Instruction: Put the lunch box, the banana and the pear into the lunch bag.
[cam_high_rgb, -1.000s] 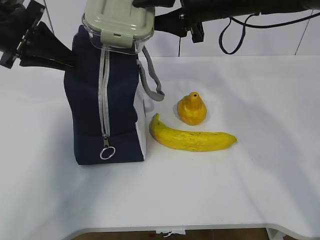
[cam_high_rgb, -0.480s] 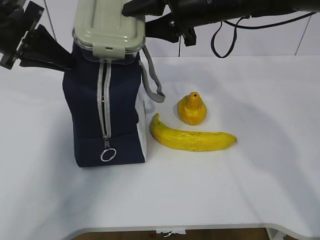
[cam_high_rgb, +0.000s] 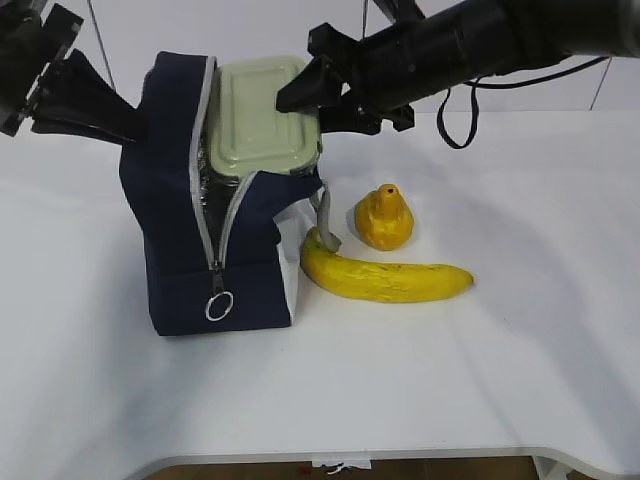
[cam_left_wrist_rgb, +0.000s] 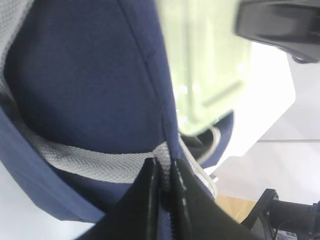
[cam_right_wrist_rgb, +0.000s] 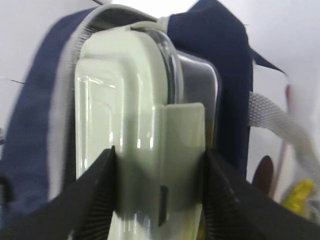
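Observation:
I'll release the lunch box, now tilted partly inside the bag's mouth, with my right gripper deep inside the navy lunch bag (cam_high_rgb: 210, 207), behind its parted zipper's V.
The navy lunch bag (cam_high_rgb: 180, 250) stands open at the left, its zipper parted in a V. The lunch box (cam_high_rgb: 260, 125) with its sage-green lid sits tilted, partly inside the bag's mouth. My right gripper (cam_high_rgb: 318, 95) is shut on the lunch box's end (cam_right_wrist_rgb: 150, 170), one finger on each side. My left gripper (cam_high_rgb: 125, 130) is shut on the bag's edge and grey webbing (cam_left_wrist_rgb: 165, 167) and holds that side up. The banana (cam_high_rgb: 385, 277) lies on the table right of the bag. The pear (cam_high_rgb: 384, 218) stands just behind it.
The white table (cam_high_rgb: 500, 380) stretches to the front and right of the fruit. The bag's grey handle (cam_high_rgb: 325, 215) hangs down near the banana's tip. A black cable (cam_high_rgb: 455, 110) loops behind my right arm.
The lunch box has come down from above the bag into its open mouth. The bag's zipper sides have spread apart. My right arm has lowered.

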